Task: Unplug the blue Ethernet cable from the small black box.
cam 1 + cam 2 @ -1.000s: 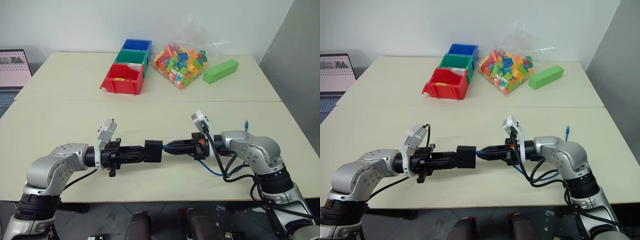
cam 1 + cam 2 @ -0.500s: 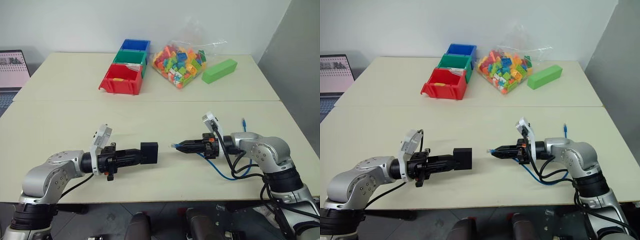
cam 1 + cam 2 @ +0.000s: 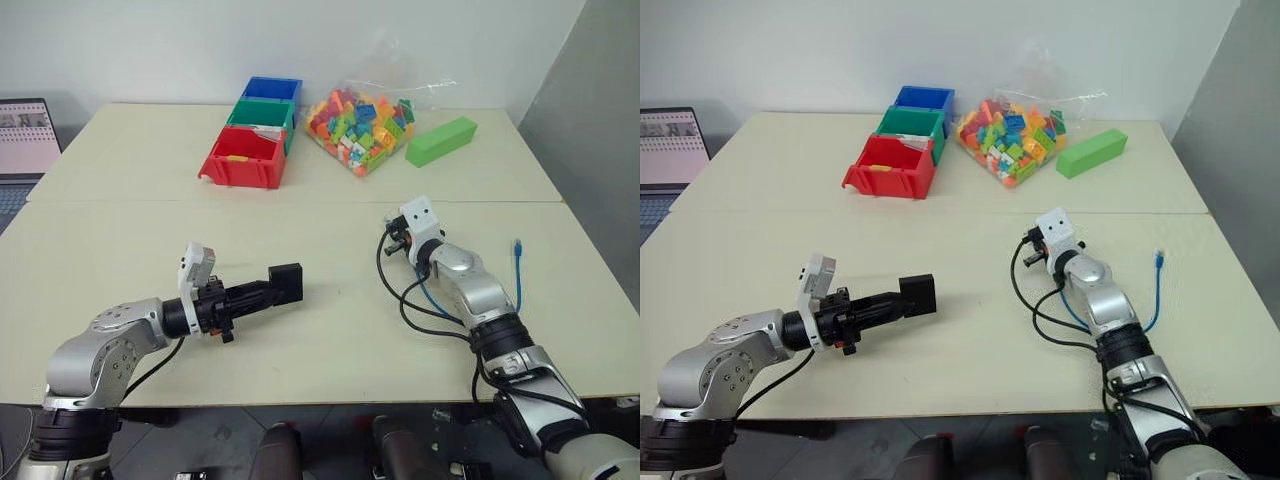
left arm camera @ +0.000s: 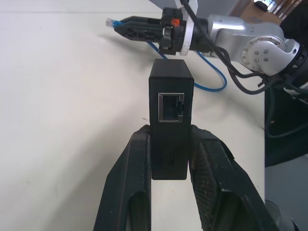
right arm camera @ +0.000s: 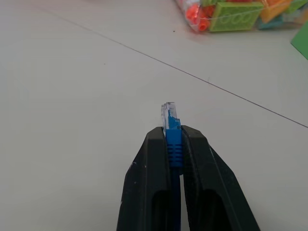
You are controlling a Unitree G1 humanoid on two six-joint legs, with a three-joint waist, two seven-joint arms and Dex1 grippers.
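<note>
Next, my left gripper lets go of the small black box on the bare table (image 3: pixel 228 226) in front of the red bin.
The small black box (image 3: pixel 285 282) hangs just above the table at front left, with my left gripper (image 4: pixel 169 142) shut on its sides. Its metal-rimmed port (image 4: pixel 172 106) faces back toward the left wrist camera and has nothing in it. The blue Ethernet cable (image 3: pixel 432 303) loops on the table at the right, and its free end (image 3: pixel 517 245) lies near the right edge. My right gripper (image 5: pixel 172 131) is shut on the cable's other clear plug (image 5: pixel 169 114), which sticks out past the fingertips, well apart from the box. The left wrist view also shows that gripper (image 4: pixel 120 23) holding the plug.
Red (image 3: pixel 243 160), green (image 3: pixel 262 115) and blue (image 3: pixel 272 88) bins stand in a row at the back. Beside them are a clear bag of colourful bricks (image 3: pixel 360 120) and a long green block (image 3: pixel 441 141). A laptop (image 3: pixel 25 135) sits at the far left.
The plug has come out of the box. My right gripper has pulled away with it to the right and swung round to point away across the table. The left gripper drew back slightly with the box.
</note>
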